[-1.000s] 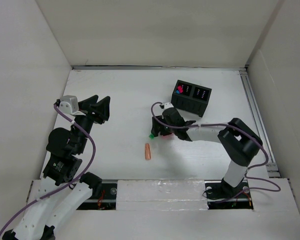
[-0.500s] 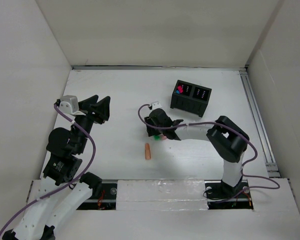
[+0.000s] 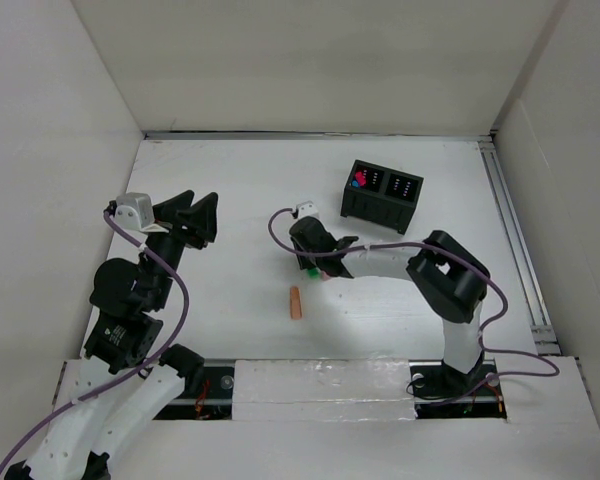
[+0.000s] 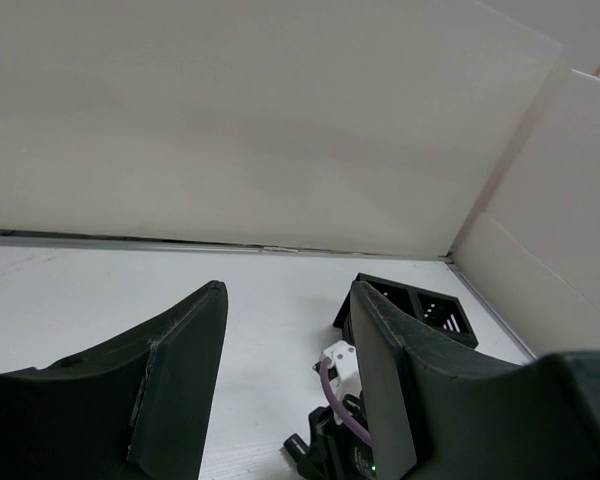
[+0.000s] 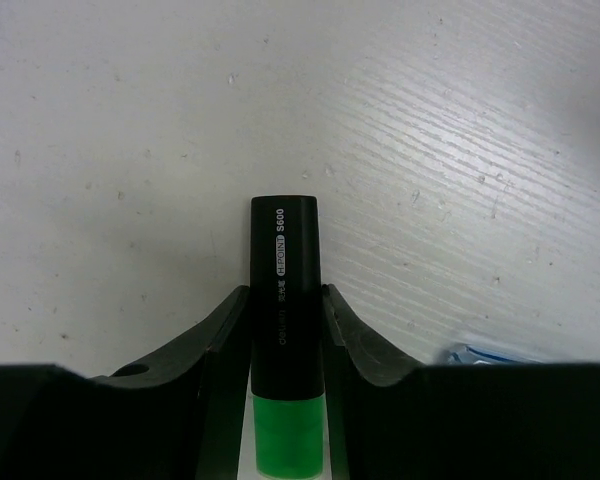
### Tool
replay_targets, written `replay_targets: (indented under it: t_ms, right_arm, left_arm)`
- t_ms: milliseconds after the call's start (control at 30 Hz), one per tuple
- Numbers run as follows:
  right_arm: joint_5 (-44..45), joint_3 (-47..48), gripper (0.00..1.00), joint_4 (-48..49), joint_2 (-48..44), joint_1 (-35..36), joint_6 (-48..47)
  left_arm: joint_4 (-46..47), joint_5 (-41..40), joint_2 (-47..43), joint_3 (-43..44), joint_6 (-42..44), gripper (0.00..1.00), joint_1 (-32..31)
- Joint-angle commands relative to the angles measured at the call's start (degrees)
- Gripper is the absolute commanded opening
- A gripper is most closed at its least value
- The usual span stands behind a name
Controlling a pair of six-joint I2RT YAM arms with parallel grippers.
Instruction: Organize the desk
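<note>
I will use my right gripper to set the highlighter down in the organizer slot holding the red and blue items [image 3: 363,179].
The desk [image 3: 230,190] is a white tabletop between white walls. At its middle my right gripper [image 3: 309,264] reaches down low, and its jaws press both sides of a green highlighter [image 5: 283,250] with a black cap that lies flat on the surface [image 5: 430,150]. The cap sticks out past the fingertips [image 5: 238,300]. From above only a green bit of the highlighter [image 3: 307,270] shows under the gripper. My left gripper [image 3: 198,205] hovers at the left, open with nothing between its fingers [image 4: 185,370].
A black compartmented organizer [image 3: 382,194] stands at the back right, with red and blue items [image 3: 359,181] in its left slot. A small orange stick [image 3: 296,302] lies just in front of the right gripper. A blue highlighter [image 5: 490,353] lies beside the right finger.
The right gripper slid a little left over the highlighter and its jaws closed in onto it. The left arm barely moved.
</note>
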Motion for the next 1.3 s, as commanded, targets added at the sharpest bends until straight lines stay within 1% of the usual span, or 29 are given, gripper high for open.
replay_targets:
  t_ms: [0, 67, 133, 267, 433, 500, 733, 867, 1000, 1267]
  right_arm:
    - [0.58, 0.97, 0.07, 4.11, -5.23, -0.96, -0.74]
    - [-2.93, -0.26, 0.07, 8.93, -10.15, -2.72, -1.00]
    - [-4.86, -0.79, 0.07, 11.15, -14.54, -5.97, -0.83]
    - [-4.44, -0.45, 0.07, 15.45, -19.30, -12.12, -2.49]
    - [-1.27, 1.22, 0.05, 19.33, -19.49, -22.04, -4.43]
    - [-0.92, 2.53, 0.05, 23.01, -16.95, -24.78, -6.36]
    - [3.21, 5.88, 0.07, 22.67, -12.02, -27.86, -9.79]
    - [3.39, 6.15, 0.09, 24.25, -10.52, -28.39, -11.80]
    - [3.48, 8.08, 0.10, 23.99, -8.50, -28.39, -13.13]
    - [3.30, 11.33, 0.15, 23.65, -5.42, -28.39, -15.15]
  left_arm:
    - [2.93, -0.46, -0.19, -0.02, -0.05, 0.48, -0.07]
    - [2.84, 0.07, 0.08, 0.16, -0.22, 0.48, -0.07]
    - [3.02, 0.24, -0.01, 0.07, -0.14, 0.48, -0.07]
    - [2.85, 0.07, 0.08, 0.16, -0.22, 0.48, -0.07]
    - [2.93, 0.16, -0.19, 0.07, -0.23, 0.48, -0.07]
    - [2.93, 0.68, -0.36, 0.16, -0.31, 0.48, -0.07]
    - [3.11, 0.59, -0.54, 0.07, -0.23, 0.48, -0.07]
    - [2.93, 0.16, -0.01, -0.02, -0.23, 0.48, -0.07]
    - [3.20, 0.42, 0.25, -0.11, -0.14, 0.48, -0.07]
    - [2.85, -0.55, 0.69, 0.07, -0.14, 0.48, -0.07]
